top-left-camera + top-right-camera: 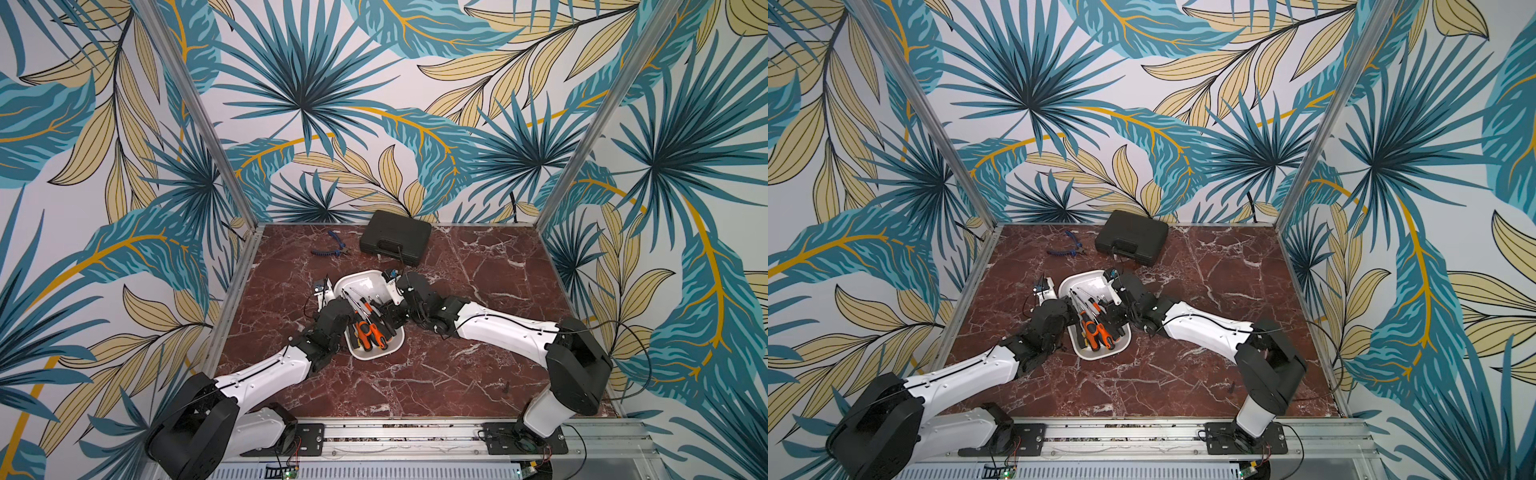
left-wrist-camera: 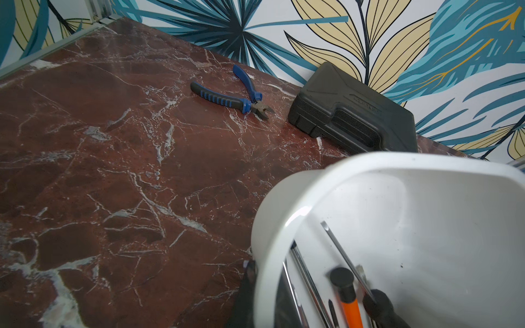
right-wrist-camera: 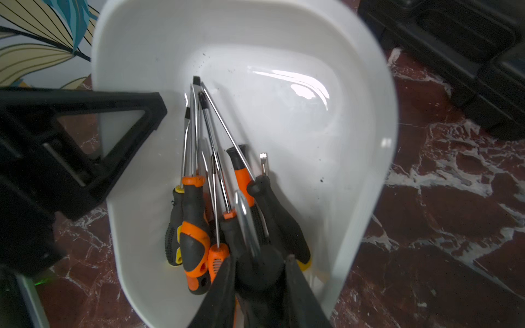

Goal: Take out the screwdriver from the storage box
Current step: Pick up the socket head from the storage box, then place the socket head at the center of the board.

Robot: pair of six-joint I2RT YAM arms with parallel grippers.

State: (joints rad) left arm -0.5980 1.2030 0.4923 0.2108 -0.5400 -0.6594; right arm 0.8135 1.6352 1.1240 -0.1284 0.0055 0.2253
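I should use my right gripper to set the screwdriver down on the bare red marble [image 1: 438,305], next to the white storage box. The screwdriver is now still above the box.
The white storage box [image 1: 365,275] [image 1: 1090,276] sits mid-table and holds several screwdrivers with orange-and-black handles [image 1: 368,332] [image 3: 194,227]. My left gripper [image 1: 347,328] [image 2: 265,269] is shut on the box's left wall. One finger [image 2: 247,284] is outside the rim [image 2: 284,198], and the other is inside. My right gripper [image 1: 384,313] [image 3: 260,264] reaches over the box from the right. It is shut on the black handle of a screwdriver [image 3: 261,269], whose steel shaft [image 3: 247,224] points toward the far end of the box.
Blue-handled pliers [image 1: 330,247] [image 2: 235,96] lie at the back left of the red marble table. A closed black hard-shell case [image 1: 395,237] [image 2: 355,113] stands behind the box. A small dark bit [image 1: 507,388] lies near the right arm's base. Metal posts and patterned walls surround the table.
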